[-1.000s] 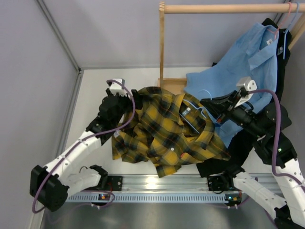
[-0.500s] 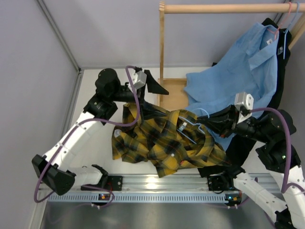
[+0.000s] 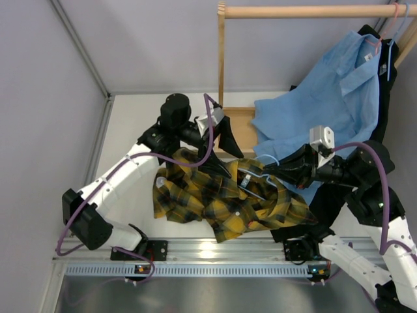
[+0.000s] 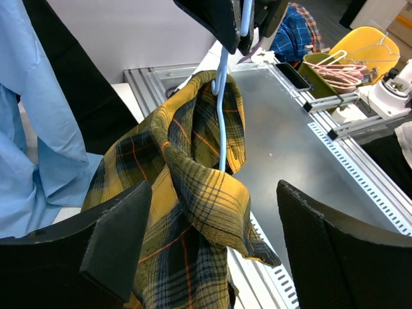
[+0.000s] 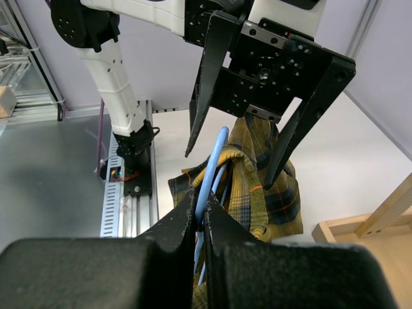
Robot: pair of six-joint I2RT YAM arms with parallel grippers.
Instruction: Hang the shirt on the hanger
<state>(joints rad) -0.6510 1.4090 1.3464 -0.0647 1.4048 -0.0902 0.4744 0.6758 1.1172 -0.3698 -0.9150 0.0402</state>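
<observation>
The hanger's hook is in my right gripper and must stay free for the bar, so that gripper should take the shirt's shoulder (image 3: pixel 290 201) around the hanger.
The yellow and black plaid shirt (image 3: pixel 221 199) hangs bunched between the arms, draped over the pale blue hanger (image 3: pixel 260 171). My right gripper (image 3: pixel 273 171) is shut on the hanger's wire; in the right wrist view the hanger (image 5: pixel 215 154) rises from the closed gripper (image 5: pixel 201 205) with the shirt (image 5: pixel 273 180) beyond it. My left gripper (image 3: pixel 231 143) is open just above the shirt's far edge. In the left wrist view the gripper (image 4: pixel 215 193) stands wide open and the shirt's collar fold (image 4: pixel 206 187) hangs between its fingers (image 4: pixel 119 238), untouched, under the hanger (image 4: pixel 222 109).
A wooden rack post (image 3: pixel 221 65) and rail (image 3: pixel 306 11) stand at the back. A light blue shirt (image 3: pixel 326 98), a black garment (image 3: pixel 391 137) and a pink hanger (image 3: pixel 384 29) hang at the right. An aluminium rail (image 3: pixel 215 251) runs along the near edge.
My left arm has let go of the shirt's left side and swung up and right, open, over the collar. My right gripper has drawn the hanger slightly left; the shirt is more bunched.
</observation>
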